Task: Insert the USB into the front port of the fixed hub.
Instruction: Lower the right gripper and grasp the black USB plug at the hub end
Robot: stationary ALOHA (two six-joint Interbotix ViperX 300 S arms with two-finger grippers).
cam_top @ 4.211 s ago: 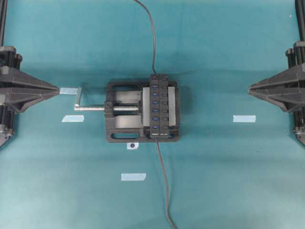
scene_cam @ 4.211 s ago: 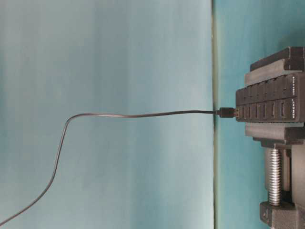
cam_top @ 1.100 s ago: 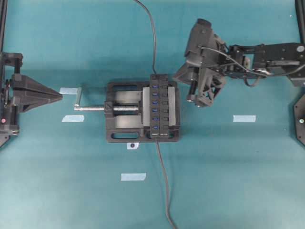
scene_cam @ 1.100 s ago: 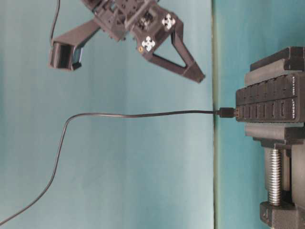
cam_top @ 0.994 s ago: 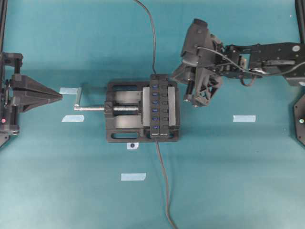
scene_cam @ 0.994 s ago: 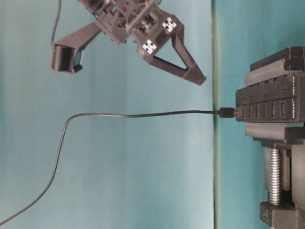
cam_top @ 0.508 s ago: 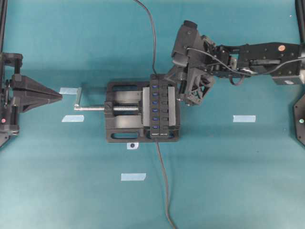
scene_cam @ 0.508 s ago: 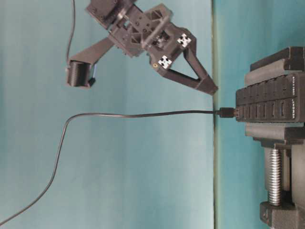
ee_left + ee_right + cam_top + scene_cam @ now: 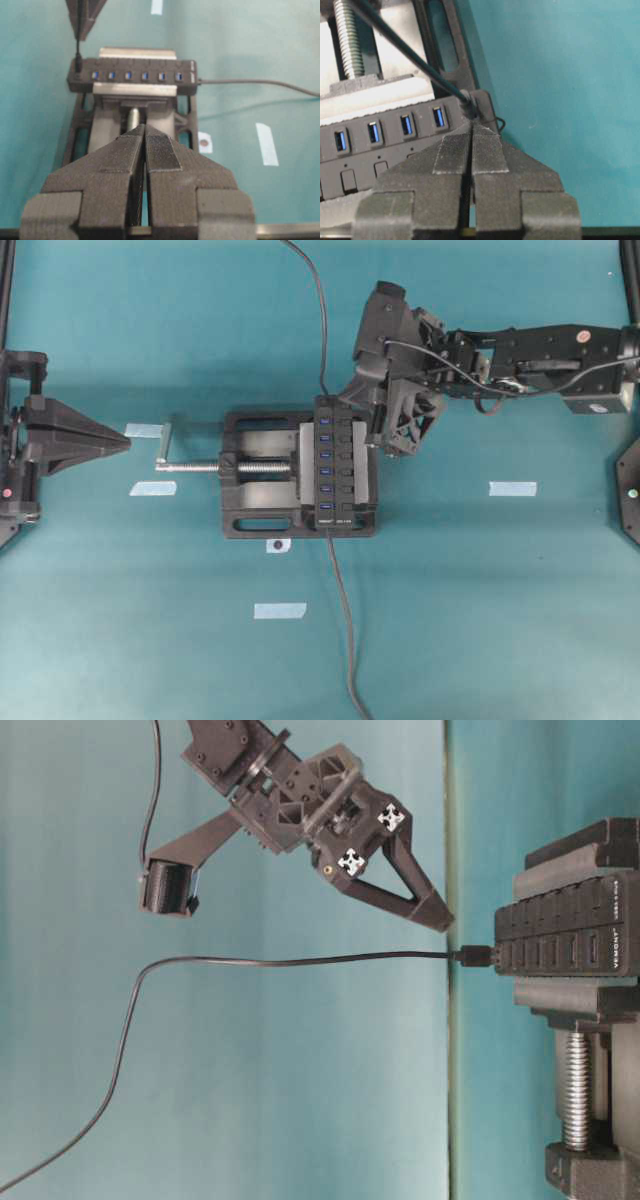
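Note:
The USB is still plugged into the hub's end port, so my right gripper should open, grip the USB's plug body (image 9: 475, 956) and pull it out before inserting it.
The fixed hub (image 9: 335, 460) is a narrow black bar with blue ports, clamped upright in a vise. The USB (image 9: 472, 957) plug sits at the hub's far end port, and its thin cable (image 9: 320, 330) runs off the top of the overhead view. In the left wrist view the USB (image 9: 78, 64) stands at the left end of the hub (image 9: 135, 76). My right gripper (image 9: 385, 445) is shut and empty, hovering just right of the hub's far end. Its tips (image 9: 471, 125) point at the USB (image 9: 468, 96). My left gripper (image 9: 128, 443) is shut and empty, far left of the vise.
The black vise (image 9: 255, 480) has a silver screw and crank handle (image 9: 165, 445) pointing left. A second cable (image 9: 345, 640) leaves the hub's near end toward the front edge. Several pale blue tape strips (image 9: 513, 489) lie on the teal table.
My right arm has swung left and come down toward the hub's far end, its gripper staying shut. The left arm, the hub and the USB have not moved.

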